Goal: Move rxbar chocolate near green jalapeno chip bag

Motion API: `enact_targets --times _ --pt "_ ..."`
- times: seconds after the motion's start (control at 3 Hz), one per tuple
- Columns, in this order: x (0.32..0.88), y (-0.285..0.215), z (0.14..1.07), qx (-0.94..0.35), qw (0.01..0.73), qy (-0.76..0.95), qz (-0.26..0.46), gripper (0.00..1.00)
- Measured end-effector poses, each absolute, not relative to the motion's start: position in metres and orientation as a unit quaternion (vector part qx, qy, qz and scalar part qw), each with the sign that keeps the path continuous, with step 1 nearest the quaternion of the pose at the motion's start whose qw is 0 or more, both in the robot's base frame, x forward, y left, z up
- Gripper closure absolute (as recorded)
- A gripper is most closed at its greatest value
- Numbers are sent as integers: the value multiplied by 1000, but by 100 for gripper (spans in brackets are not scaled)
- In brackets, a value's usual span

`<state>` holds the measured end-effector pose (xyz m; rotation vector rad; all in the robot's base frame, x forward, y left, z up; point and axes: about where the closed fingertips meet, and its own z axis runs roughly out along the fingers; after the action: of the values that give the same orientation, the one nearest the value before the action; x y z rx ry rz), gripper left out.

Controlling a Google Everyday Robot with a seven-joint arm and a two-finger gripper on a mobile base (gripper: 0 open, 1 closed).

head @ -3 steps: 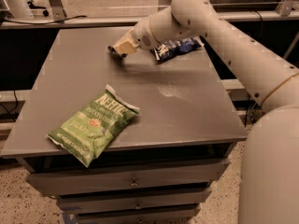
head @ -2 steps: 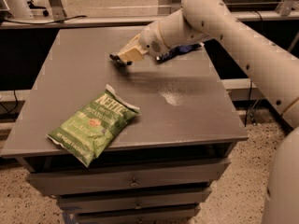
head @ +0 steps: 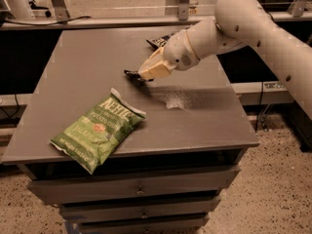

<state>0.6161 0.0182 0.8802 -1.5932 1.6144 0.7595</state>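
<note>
I should release the rxbar chocolate, now held just above the tabletop, on the grey table (head: 148, 98) beside the green jalapeno chip bag's white top edge.
The green jalapeno chip bag (head: 97, 129) lies flat on the front left of the grey table (head: 204, 126). My gripper (head: 133, 76) hangs low over the middle of the table, up and to the right of the bag's white top edge and a short gap from it. A small flat black piece, the rxbar chocolate (head: 129, 74), sticks out at its tip, and the gripper is shut on it just above the tabletop. The arm reaches in from the upper right.
A dark blue chip bag (head: 158, 40) lies at the back of the table, mostly hidden behind the arm. The table has drawers below its front edge. A rail and a frame run behind the table.
My gripper has moved from the back of the table forward and slightly right, carrying the black bar. The green bag and the blue bag have not moved.
</note>
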Motion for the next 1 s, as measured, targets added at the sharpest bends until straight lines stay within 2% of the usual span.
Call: enact_targets --times 1.0 --pt "552 -26 872 -691 326 541 352 100"
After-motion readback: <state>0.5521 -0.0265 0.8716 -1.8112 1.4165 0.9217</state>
